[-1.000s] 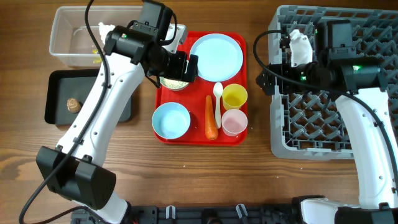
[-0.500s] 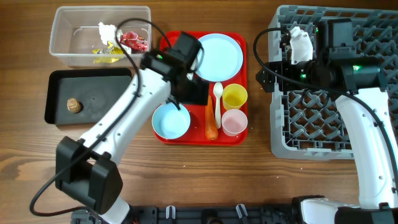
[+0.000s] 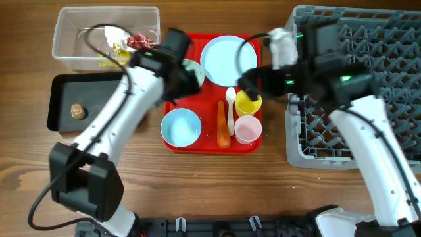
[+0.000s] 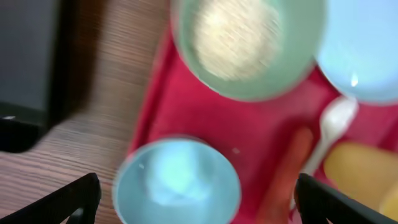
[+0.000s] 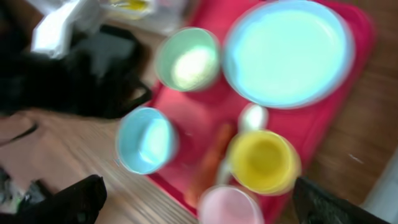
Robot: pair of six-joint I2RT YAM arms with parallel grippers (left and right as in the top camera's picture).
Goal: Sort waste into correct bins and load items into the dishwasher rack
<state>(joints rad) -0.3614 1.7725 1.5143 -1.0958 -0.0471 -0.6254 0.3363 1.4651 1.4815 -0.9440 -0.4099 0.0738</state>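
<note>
The robot's right gripper needs to close on the rice bowl's rim [image 3: 202, 78] [image 5: 214, 76], on the side toward the white spoon.
My left gripper [image 3: 184, 78] is open and empty above the red tray's left side, over the bowl of white rice [image 4: 245, 43] and the empty blue bowl [image 4: 177, 180]. My right gripper [image 3: 248, 82] is open and empty above the yellow cup [image 5: 264, 162] and the pink cup [image 5: 230, 208]. The orange carrot [image 3: 222, 128] and white spoon [image 3: 230, 108] lie between the bowl and the cups. The blue plate [image 3: 227, 59] sits at the tray's back. The clear tub [image 3: 72, 39] holds tissue and wrappers [image 3: 138, 43]. The black tray [image 3: 99, 105] holds a brown lump [image 3: 77, 110].
The grey dishwasher rack [image 3: 395, 39] stands at the right, partly under my right arm. The flat red serving tray [image 3: 210, 148] sits in the middle. Bare wood table lies in front of it. Both wrist views are motion-blurred.
My right arm has swung left from over the rack to above the red tray's cups. My left gripper has shifted about over the tray's left side, now nearer the rice bowl.
</note>
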